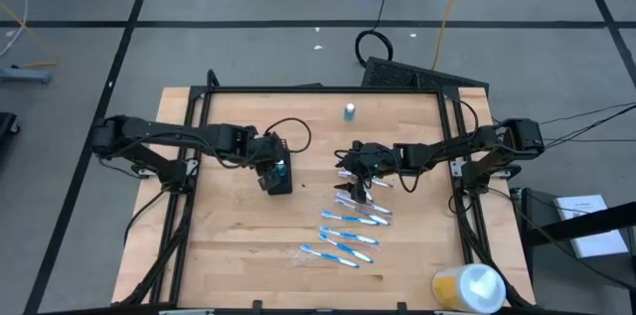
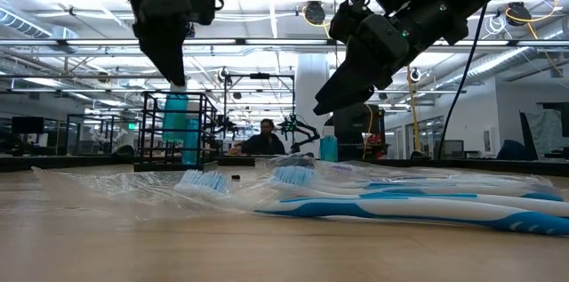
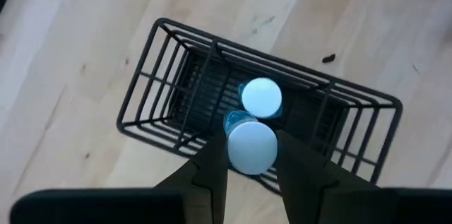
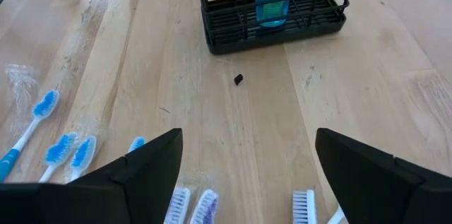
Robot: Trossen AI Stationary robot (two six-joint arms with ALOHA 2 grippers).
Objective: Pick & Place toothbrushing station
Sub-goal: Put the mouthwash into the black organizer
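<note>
The robot's left gripper will set the second mouthwash bottle down inside the black mesh holder (image 1: 277, 169) (image 3: 240, 126), next to the standing blue bottle.
The black mesh holder (image 3: 169, 75) stands on the wooden table left of centre (image 1: 279, 182). One blue mouthwash bottle with a white cap (image 3: 261, 97) stands inside it. My left gripper (image 3: 251, 155) is above the holder, pointing down, shut on a second mouthwash bottle. A third mouthwash bottle stands upright at the table's far side. Several blue-and-white toothbrushes (image 1: 350, 228) lie in clear wrappers right of centre. My right gripper (image 4: 247, 174) hangs open and empty just above their far end (image 1: 351, 186), facing the holder (image 4: 272, 19). My left gripper pinches the second mouthwash bottle between its two fingers (image 3: 212, 171) at its white-capped upper end (image 3: 251, 146). The fingers come from above, pointing down. The bottle hangs upright with its blue body (image 2: 175, 115) down inside the holder; whether its lower end rests on the holder's floor I cannot tell.
A yellow-and-white round container (image 1: 467, 287) lies at the near right corner. A small black speck (image 4: 239, 79) lies on the wood between holder and brushes. Crinkled clear wrap (image 2: 107, 184) spreads around the brushes. Bare wood shows at the table's near left.
</note>
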